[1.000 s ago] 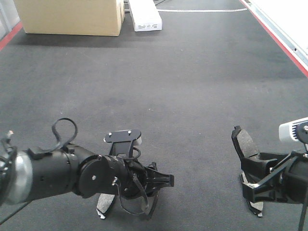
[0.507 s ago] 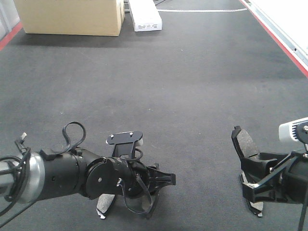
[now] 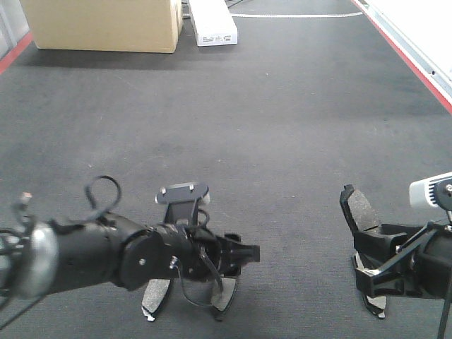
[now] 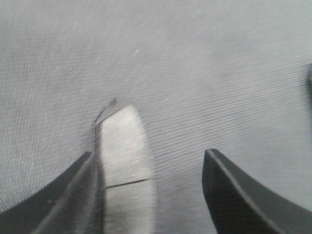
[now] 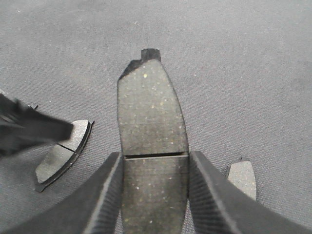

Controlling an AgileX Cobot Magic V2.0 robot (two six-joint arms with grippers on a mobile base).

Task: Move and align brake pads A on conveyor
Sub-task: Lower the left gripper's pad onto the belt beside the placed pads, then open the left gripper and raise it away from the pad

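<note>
Next, my right gripper releases brake pad A on the bare belt [image 3: 293, 291] between the brake pads beneath both grippers.
The dark conveyor [image 3: 282, 127] fills the scene. My right gripper [image 3: 369, 244] [image 5: 154, 155] is shut on one brake pad A [image 3: 360, 210] [image 5: 152, 117], held tilted up above the belt, rough face and groove showing. Two more pads lie on the belt, one left [image 5: 62, 152] and one right [image 5: 242, 178] of it. My left gripper [image 3: 236, 272] [image 4: 150, 155] is low over the belt and open. A pad [image 4: 124, 146] [image 3: 226, 293] lies against its left finger [image 4: 73, 190], well apart from the right finger [image 4: 239, 195]. Another pad [image 3: 154, 300] lies under the left arm.
A cardboard box [image 3: 106, 25] and a white box [image 3: 212, 21] stand at the belt's far end. Red edge strips run along the right [image 3: 417, 63] and far left [image 3: 14, 53]. A pale surface lies beyond the right strip.
The left wrist has rolled and shifted a little, its camera mount now more upright, and the gripper sits slightly higher over the pad. The right arm and its pad have not moved.
</note>
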